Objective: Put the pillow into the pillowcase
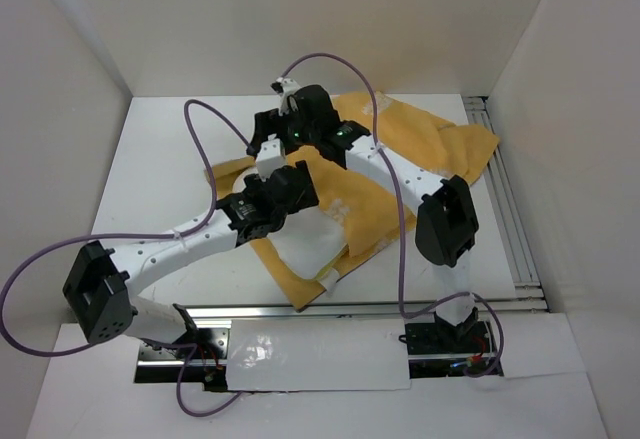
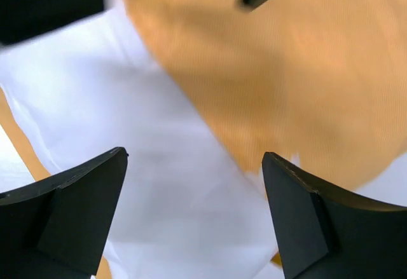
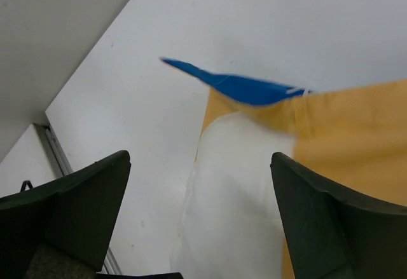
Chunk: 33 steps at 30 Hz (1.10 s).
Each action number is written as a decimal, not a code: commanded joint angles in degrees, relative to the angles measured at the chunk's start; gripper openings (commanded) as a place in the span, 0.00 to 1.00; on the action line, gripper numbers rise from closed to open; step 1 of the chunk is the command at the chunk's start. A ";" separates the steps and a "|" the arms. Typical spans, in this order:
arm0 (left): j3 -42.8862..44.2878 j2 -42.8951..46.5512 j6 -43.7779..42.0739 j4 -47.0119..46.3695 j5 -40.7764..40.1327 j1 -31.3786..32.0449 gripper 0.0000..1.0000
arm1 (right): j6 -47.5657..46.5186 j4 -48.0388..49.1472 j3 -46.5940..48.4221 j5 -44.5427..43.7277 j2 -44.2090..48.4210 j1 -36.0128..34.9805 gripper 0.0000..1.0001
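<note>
I will next move my left gripper to the white pillow's near corner (image 1: pixel 310 267), beside the pillow's white tag, and close it there.
The pillowcase (image 1: pixel 440 144) lies spread over the middle of the table, orange-yellow side up. The white pillow (image 1: pixel 305 249) shows at its near edge, partly covered by the fabric. My left gripper (image 1: pixel 292 181) is open just above the pillow (image 2: pixel 159 164), with orange pillowcase fabric (image 2: pixel 286 88) to its upper right. My right gripper (image 1: pixel 262 144) is open over a pillow corner (image 3: pixel 241 183) at the far left end. Orange fabric (image 3: pixel 356 139) lies to its right, and a blue flap (image 3: pixel 248 88) of the case's outside sticks out beyond it. Both grippers (image 2: pixel 194 155) (image 3: pixel 200 157) hold nothing.
White walls enclose the table on the left, back and right. A metal rail (image 1: pixel 505 209) runs along the right edge and another (image 1: pixel 330 311) along the front by the arm bases. Purple cables (image 1: pixel 200 139) loop over both arms. Bare tabletop (image 3: pixel 127 101) lies beyond the right gripper.
</note>
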State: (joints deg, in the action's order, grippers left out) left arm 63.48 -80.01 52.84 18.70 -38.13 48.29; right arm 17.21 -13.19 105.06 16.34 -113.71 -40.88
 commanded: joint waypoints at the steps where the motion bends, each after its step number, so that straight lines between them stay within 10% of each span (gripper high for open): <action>1: -2.57 2.66 4.99 1.78 3.22 0.22 1.00 | 1.60 3.00 -1.24 9.42 2.79 2.55 1.00; 20: -15.76 10.40 -12.68 6.09 10.36 14.72 1.00 | 10.46 -12.65 -57.76 -24.60 52.43 11.18 1.00; 33: -13.74 6.35 -17.40 4.25 10.97 15.25 1.00 | 3.63 0.45 -46.56 -19.24 26.83 15.83 1.00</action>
State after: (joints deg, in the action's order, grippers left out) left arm 47.66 -73.65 39.20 25.21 -26.68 63.18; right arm 24.45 -18.70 51.05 -2.76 -81.76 -26.11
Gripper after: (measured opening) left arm 0.998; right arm 0.997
